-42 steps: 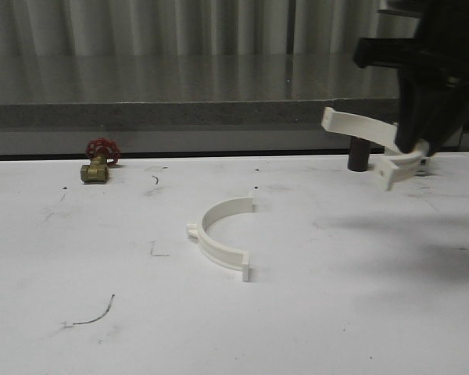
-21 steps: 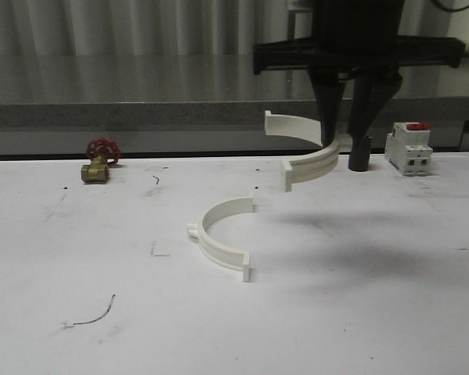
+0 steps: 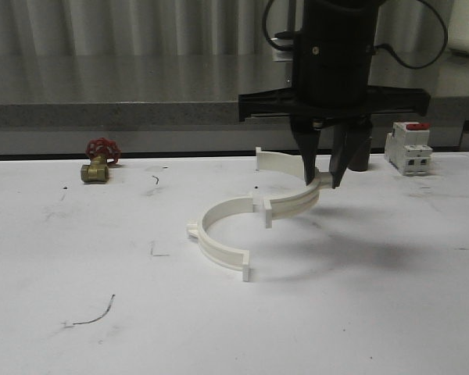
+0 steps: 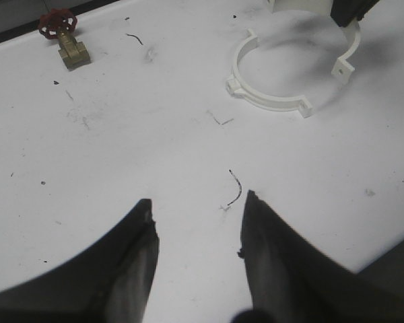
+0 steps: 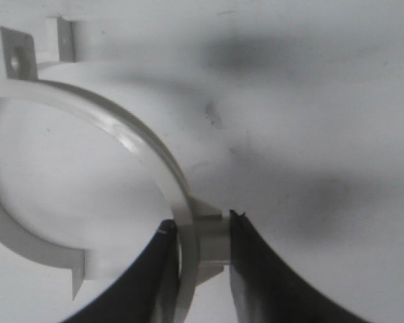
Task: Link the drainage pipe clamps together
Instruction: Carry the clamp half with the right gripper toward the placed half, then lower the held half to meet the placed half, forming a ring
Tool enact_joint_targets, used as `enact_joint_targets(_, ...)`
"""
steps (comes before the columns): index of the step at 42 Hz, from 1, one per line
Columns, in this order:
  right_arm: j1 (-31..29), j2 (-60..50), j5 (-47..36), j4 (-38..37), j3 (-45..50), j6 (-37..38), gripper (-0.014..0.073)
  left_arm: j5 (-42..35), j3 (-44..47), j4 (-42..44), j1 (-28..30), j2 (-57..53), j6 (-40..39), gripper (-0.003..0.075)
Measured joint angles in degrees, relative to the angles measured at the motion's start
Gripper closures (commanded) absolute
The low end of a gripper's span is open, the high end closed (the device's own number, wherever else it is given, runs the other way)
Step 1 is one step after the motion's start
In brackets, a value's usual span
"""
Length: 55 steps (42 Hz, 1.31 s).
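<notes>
The second clamp will go down on the table [image 3: 295, 236] [image 5: 172, 159] against the open side of the lying clamp, set there by my right gripper. The second clamp is held just above the table.
One white half-ring clamp [image 3: 219, 234] lies flat on the white table, its open side facing right and a small peg on its left side. My right gripper [image 3: 322, 183] is shut on the outer peg of the second clamp [image 3: 289, 201] and holds it just above the table. That clamp's near end tab sits right beside the lying clamp's far tab. The right wrist view shows the held clamp [image 5: 121, 128] pinched in the gripper [image 5: 202, 232] and the lying clamp [image 5: 34, 249] below it. My left gripper [image 4: 196, 229] is open and empty, well short of the lying clamp [image 4: 262, 101].
A brass valve with a red handwheel [image 3: 98, 160] stands at the back left. A white breaker with a red switch [image 3: 407, 148] and a dark cylinder [image 3: 359, 156] stand at the back right. A grey ledge [image 3: 141, 113] borders the table's far edge.
My right gripper has carried the held clamp from the far right leftward and down, bringing it next to the clamp lying on the table. The lying clamp has not moved.
</notes>
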Motion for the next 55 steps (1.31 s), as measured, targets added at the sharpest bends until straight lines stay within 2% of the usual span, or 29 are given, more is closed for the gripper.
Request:
enact_joint_targets(33,0.00,7.08,-2.88,-0.10,-0.14,0.10,0.0431,0.00,0.00,0.00,0.00,0.00,0.00,0.0426)
enact_joint_targets(55,0.00,7.12,-5.44,0.01,-0.14,0.68,0.0431,0.00,0.00,0.00,0.00,0.00,0.00,0.0426)
